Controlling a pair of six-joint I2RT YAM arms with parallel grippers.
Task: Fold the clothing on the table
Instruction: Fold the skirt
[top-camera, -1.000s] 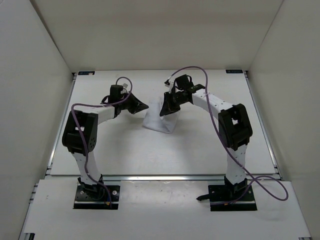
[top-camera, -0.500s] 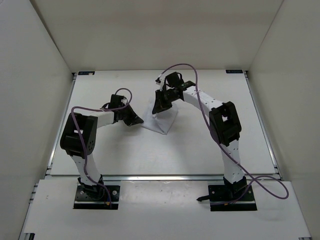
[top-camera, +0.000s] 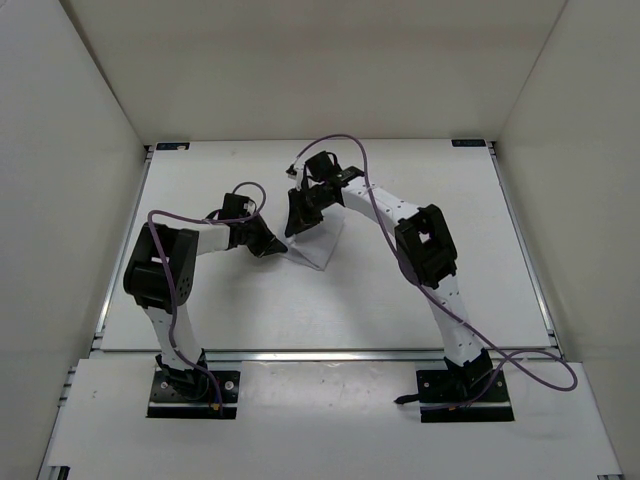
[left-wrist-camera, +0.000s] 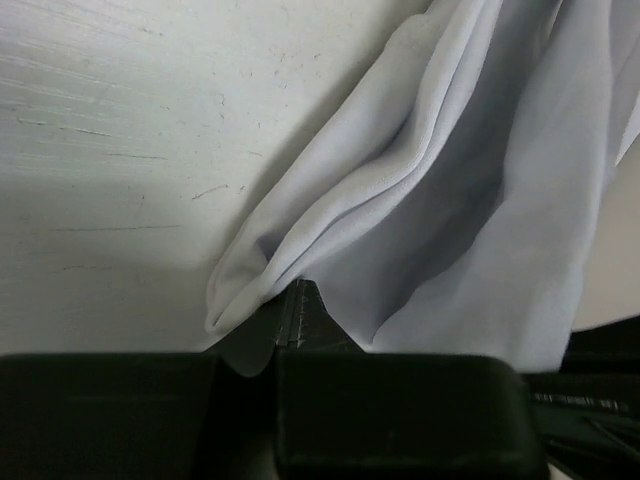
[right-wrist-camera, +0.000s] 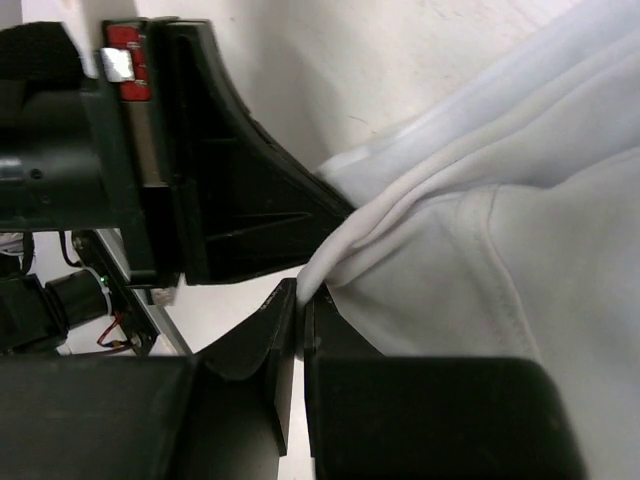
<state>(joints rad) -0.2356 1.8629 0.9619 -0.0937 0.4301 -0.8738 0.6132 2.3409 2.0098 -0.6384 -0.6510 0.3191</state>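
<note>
I am pinching a fold with my right gripper close beside my left gripper, so I will open my right gripper to let the fold go, then close it empty and nudge the clothing's opposite edge (top-camera: 336, 232) with its fingertips.
The clothing (top-camera: 322, 240) is a small white cloth, bunched and partly lifted near the middle of the table (top-camera: 400, 180). My left gripper (top-camera: 276, 247) is shut on its near left corner; in the left wrist view the folds (left-wrist-camera: 420, 200) hang from the pinched jaws (left-wrist-camera: 295, 295). My right gripper (top-camera: 292, 226) is shut on a fold of the clothing (right-wrist-camera: 480, 220) just beyond the left one. The right wrist view shows that fold pinched between the jaws (right-wrist-camera: 303, 300), with the left gripper's black body (right-wrist-camera: 200, 150) close beside.
A metal rail (top-camera: 330, 354) runs along the table's near edge and side rails (top-camera: 520, 240) border it. Pale walls stand on three sides. Purple cables (top-camera: 540, 375) loop from both arms.
The right gripper has moved left, drawing the clothing with it, and the left one down and toward the table's near edge, to the clothing's corner. The right arm has swung further left, and the cloth now looks narrower and more bunched.
</note>
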